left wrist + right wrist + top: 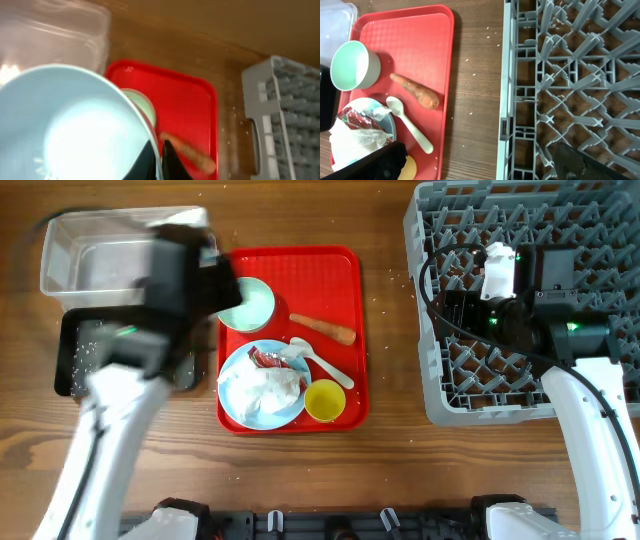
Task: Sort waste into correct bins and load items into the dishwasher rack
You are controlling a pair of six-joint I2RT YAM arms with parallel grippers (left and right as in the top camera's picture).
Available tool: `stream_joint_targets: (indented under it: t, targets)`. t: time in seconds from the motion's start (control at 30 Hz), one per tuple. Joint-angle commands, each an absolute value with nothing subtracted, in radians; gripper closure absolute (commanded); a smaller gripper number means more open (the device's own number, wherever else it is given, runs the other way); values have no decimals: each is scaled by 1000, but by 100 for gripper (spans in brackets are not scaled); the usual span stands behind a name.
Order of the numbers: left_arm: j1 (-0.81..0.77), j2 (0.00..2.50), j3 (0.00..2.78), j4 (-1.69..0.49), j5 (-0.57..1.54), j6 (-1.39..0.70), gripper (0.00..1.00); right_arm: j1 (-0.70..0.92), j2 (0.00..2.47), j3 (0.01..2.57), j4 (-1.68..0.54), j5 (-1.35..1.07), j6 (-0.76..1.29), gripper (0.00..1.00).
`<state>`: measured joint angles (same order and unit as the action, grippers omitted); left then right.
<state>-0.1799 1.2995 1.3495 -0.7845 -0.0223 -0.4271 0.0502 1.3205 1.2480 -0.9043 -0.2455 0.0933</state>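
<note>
Next, I let go of the light-blue bowl with my left gripper on the red tray's empty far part (302,269) (171,94) behind the carrot.
My left gripper (159,161) is shut on the rim of the light-blue bowl (70,130) with a white inside, held above the red tray's far-left corner. In the overhead view the blurred arm (185,275) hides the bowl. The mint-green bowl (247,305), carrot (325,329), white spoon (325,363) and yellow cup (325,400) are on the red tray (345,280). The pale-blue plate (290,416) holds the tissue (262,387) and red wrapper (268,358). My right gripper (480,165) is open and empty over the left edge of the grey rack (520,220).
The clear tub (90,265) stands at the far left with the black tray (70,355) in front of it, partly under my left arm. Rice grains are scattered on the wood (475,75) between the red tray and the rack.
</note>
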Motion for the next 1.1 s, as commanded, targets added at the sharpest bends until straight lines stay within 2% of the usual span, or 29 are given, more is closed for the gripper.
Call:
stream_joint_targets:
  t: [0.0, 0.17, 0.23, 0.33, 0.47, 0.67, 0.77, 1.07]
  targets:
    - [96, 1270, 1341, -879, 336, -404, 96, 46, 1329, 1255, -902, -236, 104, 4]
    - [501, 1320, 1261, -895, 785, -205, 96, 46, 1329, 1255, -901, -235, 104, 4]
    - [615, 1380, 1238, -895, 928, -131, 96, 46, 1329, 1255, -901, -235, 104, 4]
    - [730, 1530, 1224, -878, 1196, -3, 96, 46, 1329, 1255, -892, -235, 104, 4]
    - [773, 1759, 1224, -774, 1548, 75, 96, 46, 1329, 1255, -888, -236, 105, 4]
    - [784, 1971, 1225, -795, 1577, 7, 96, 46, 1329, 1255, -899, -236, 108, 3]
    - [785, 1978, 1225, -908, 1577, 7, 96, 46, 1329, 1255, -902, -236, 107, 4]
    - [816, 1945, 1226, -964, 1577, -2, 96, 46, 1329, 1255, -902, -236, 107, 4]
